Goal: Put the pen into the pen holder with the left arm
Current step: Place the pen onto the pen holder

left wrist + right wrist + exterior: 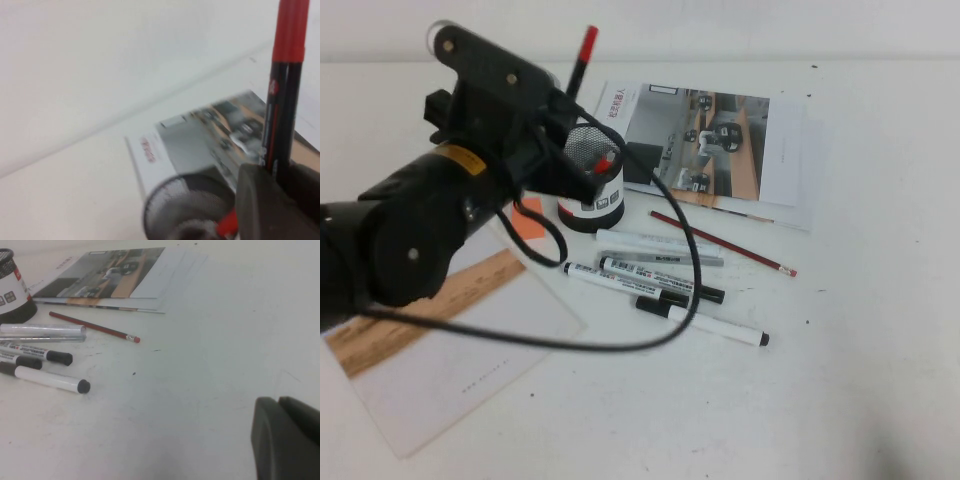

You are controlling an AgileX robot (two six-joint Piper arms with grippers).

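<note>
My left gripper is holding the pen, nearly upright, still higher than the holder's opening and some way off from it. It will let go of it inside the black mesh pen holder [603, 161] [216, 215], leaning toward the pen holder's rim near the brochure.
My left gripper [578, 140] is shut on the pen [582, 62] and holds it nearly upright, red cap up. Another pen's small red end [604, 163] sits at the mouth of the pen holder [595, 205], a black mesh cup with a white label band that stands on the table in front of the brochure. In the left wrist view the held pen [282, 95] rises from between the dark fingers [257, 205], and the holder's mesh rim [182, 205] shows lower down and some way beyond them with the other pen's red end at its edge. My right gripper [282, 437] is shut and empty, low over bare table to the right.
Several white-barrelled black-capped markers [660, 290] and a thin dark-red pencil [720, 243] lie to the right of the holder. A brochure [705, 140] lies behind it. A white sheet [470, 370] with a printed sandy picture and an orange note [528, 218] lie to the left.
</note>
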